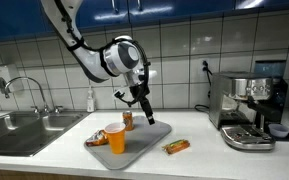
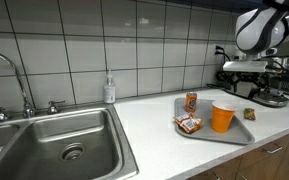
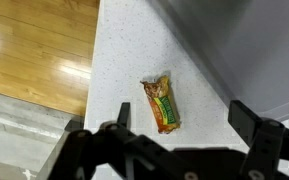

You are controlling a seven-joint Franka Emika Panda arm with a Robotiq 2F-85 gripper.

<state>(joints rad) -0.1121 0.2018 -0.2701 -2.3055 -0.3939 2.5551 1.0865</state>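
The robot's gripper will next move to the green patch (image 1: 177,146) (image 3: 165,108) on the granola bar beside the grey tray and close there.
My gripper (image 1: 142,108) hangs open and empty above the counter, over the right edge of a grey tray (image 1: 149,133). In the wrist view the open fingers (image 3: 182,112) frame a granola bar (image 3: 163,105) in an orange and green wrapper, lying on the white counter below. The bar lies right of the tray (image 1: 176,147) and shows beside it in an exterior view (image 2: 249,114). On the tray (image 2: 206,134) stand an orange cup (image 1: 116,138) (image 2: 222,116) and a small can (image 1: 128,120) (image 2: 191,100), and a snack packet (image 1: 97,139) (image 2: 189,123) lies there.
An espresso machine (image 1: 249,105) stands at the counter's right end. A steel sink (image 2: 59,140) with a tap (image 1: 24,88) is at the other end, with a soap bottle (image 2: 109,90) by the tiled wall. The counter's front edge drops to a wooden floor (image 3: 34,50).
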